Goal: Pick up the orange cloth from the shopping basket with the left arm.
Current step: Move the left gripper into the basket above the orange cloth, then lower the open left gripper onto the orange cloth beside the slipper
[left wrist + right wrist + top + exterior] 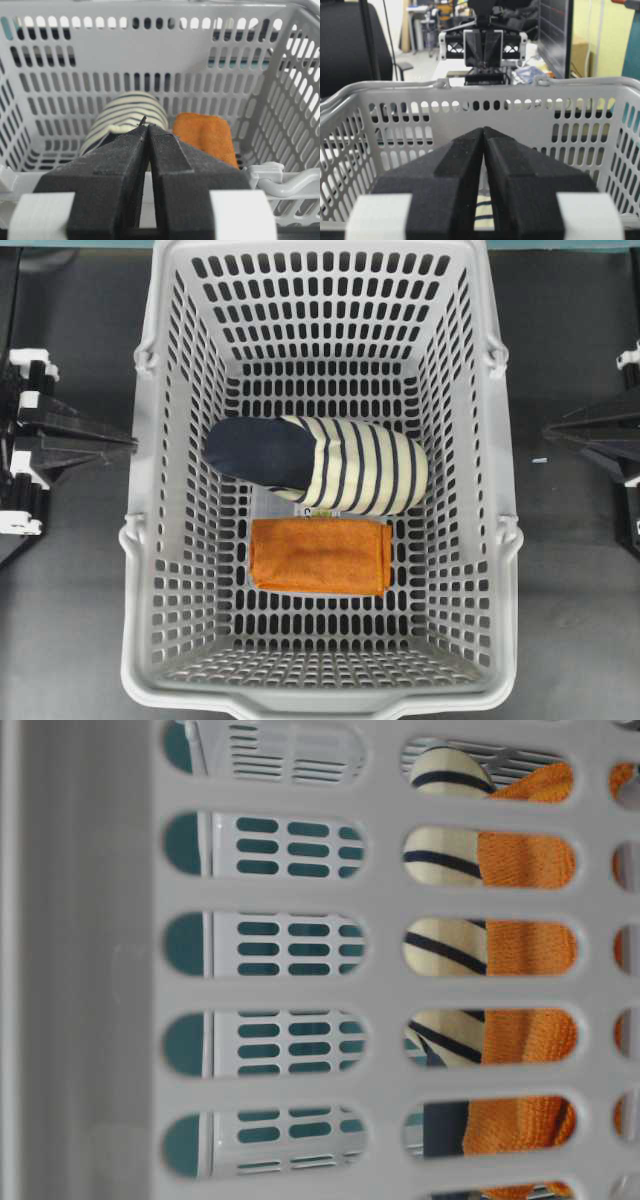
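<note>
The striped slipper is beside the middle of the folded orange cloth (318,556) (204,132). My left gripper needs to reach down there next and close on the cloth.
The orange cloth (320,556) lies folded on top of a clear plastic pack in the grey shopping basket (150,490), toward its near end. The table-level view catches the orange cloth (525,950) through the basket's slots. My left gripper (130,443) sits outside the basket's left wall, shut and empty. In the left wrist view my left gripper (148,126) points over the rim, with the orange cloth (207,137) lying ahead and to the right. My right gripper (548,430) rests outside the right wall, fingertips together. From the right wrist view my right gripper (483,129) faces the basket's wall.
A navy-and-cream striped slipper (320,465) lies across the basket floor just behind the cloth, touching its far edge. The basket's tall slotted walls (150,65) surround all three items. Dark tabletop (570,620) lies on either side of the basket.
</note>
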